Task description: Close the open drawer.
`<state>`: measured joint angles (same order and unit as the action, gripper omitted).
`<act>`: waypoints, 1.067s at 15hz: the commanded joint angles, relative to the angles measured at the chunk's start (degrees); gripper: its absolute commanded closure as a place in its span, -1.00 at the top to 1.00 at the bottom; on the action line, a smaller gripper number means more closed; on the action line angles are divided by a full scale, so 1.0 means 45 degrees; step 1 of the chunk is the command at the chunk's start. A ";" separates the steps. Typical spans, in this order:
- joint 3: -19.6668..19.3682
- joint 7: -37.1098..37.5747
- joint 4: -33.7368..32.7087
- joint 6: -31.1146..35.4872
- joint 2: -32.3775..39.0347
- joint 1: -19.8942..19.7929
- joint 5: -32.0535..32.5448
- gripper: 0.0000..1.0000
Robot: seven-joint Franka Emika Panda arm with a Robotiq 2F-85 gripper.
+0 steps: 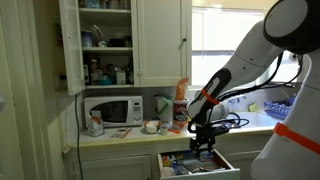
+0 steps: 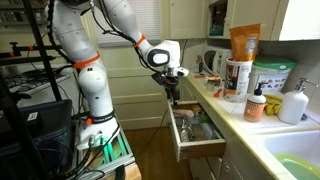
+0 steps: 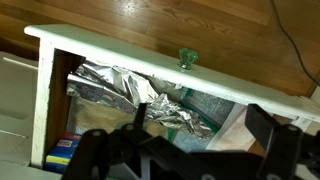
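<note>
The robot's gripper needs to next move to the small green knob [image 1: 202,177] [image 3: 187,58] on the white drawer's front panel and close there.
The white drawer [image 1: 200,173] stands pulled out below the counter in both exterior views [image 2: 199,150]. In the wrist view its flat white front panel [image 3: 110,47] runs across the top and carries a small green knob [image 3: 187,58]. Crumpled foil [image 3: 120,85] and colourful packets lie inside. My gripper [image 1: 203,146] hangs just over the drawer's inside, behind the front panel. It also shows in an exterior view [image 2: 173,95]. Its dark fingers [image 3: 205,125] are spread wide apart and hold nothing.
A microwave [image 1: 112,110] and jars stand on the counter under an open cupboard [image 1: 105,40]. Bottles, an orange box [image 2: 243,45] and a sink [image 2: 295,150] line the counter. An equipment cart [image 2: 40,110] stands by the arm's base. Wooden floor [image 3: 150,15] lies beyond the drawer front.
</note>
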<state>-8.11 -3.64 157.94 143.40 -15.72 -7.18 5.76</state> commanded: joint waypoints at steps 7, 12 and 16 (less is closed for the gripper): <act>0.0134 -0.0363 0.0012 0.0916 0.3115 0.0285 -0.1077 -0.17; 0.0176 0.0035 -0.0002 0.3448 0.4461 0.0163 -0.0747 -0.92; 0.0086 0.0406 -0.0059 0.4795 0.5280 0.0199 -0.0471 -1.00</act>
<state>-7.60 -3.50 158.12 160.05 4.80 -6.22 2.58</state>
